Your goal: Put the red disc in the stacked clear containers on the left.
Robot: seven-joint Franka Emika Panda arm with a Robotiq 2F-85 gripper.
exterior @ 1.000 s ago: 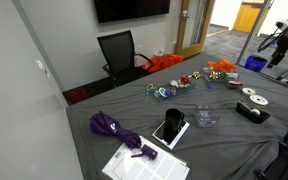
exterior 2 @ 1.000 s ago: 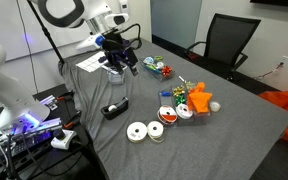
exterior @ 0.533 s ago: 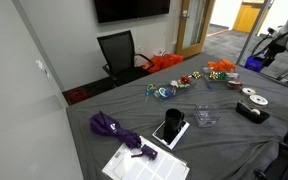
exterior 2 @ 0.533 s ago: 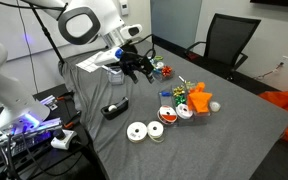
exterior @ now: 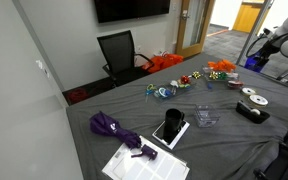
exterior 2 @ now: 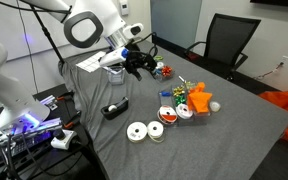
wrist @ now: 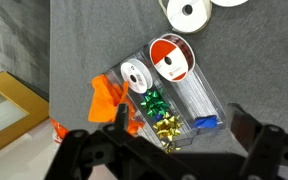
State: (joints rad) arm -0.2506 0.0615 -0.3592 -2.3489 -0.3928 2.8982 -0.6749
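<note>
My gripper needs to grip the edge of the red ribbon spool (exterior: 237,82) (wrist: 178,73) in the clear box, because that spool is the red disc to move.
I cannot make out the tiny red disc in any view. The stacked clear containers (exterior: 205,118) stand on the grey table next to the black phone-like slab (exterior: 169,128). My gripper (exterior 2: 136,65) hangs in the air above the far side of the table, near a small pile of bows (exterior 2: 162,69). In the wrist view the gripper (wrist: 184,150) is open and empty, with its dark fingers (wrist: 115,128) wide apart. It looks down on a clear box (wrist: 189,95) holding a red ribbon spool (wrist: 168,58), a white spool and green and gold bows.
Two white ring discs (exterior 2: 136,131) and a black box (exterior 2: 114,108) lie near the table's front edge. An orange cloth (exterior 2: 200,100) lies by the clear box. A purple umbrella (exterior: 112,126) and papers (exterior: 144,163) lie at one end. A black chair (exterior 2: 224,40) stands behind.
The arm has moved a short way sideways and down toward the bows and the clear box. The gripper stayed open and empty, and nothing on the table moved.
</note>
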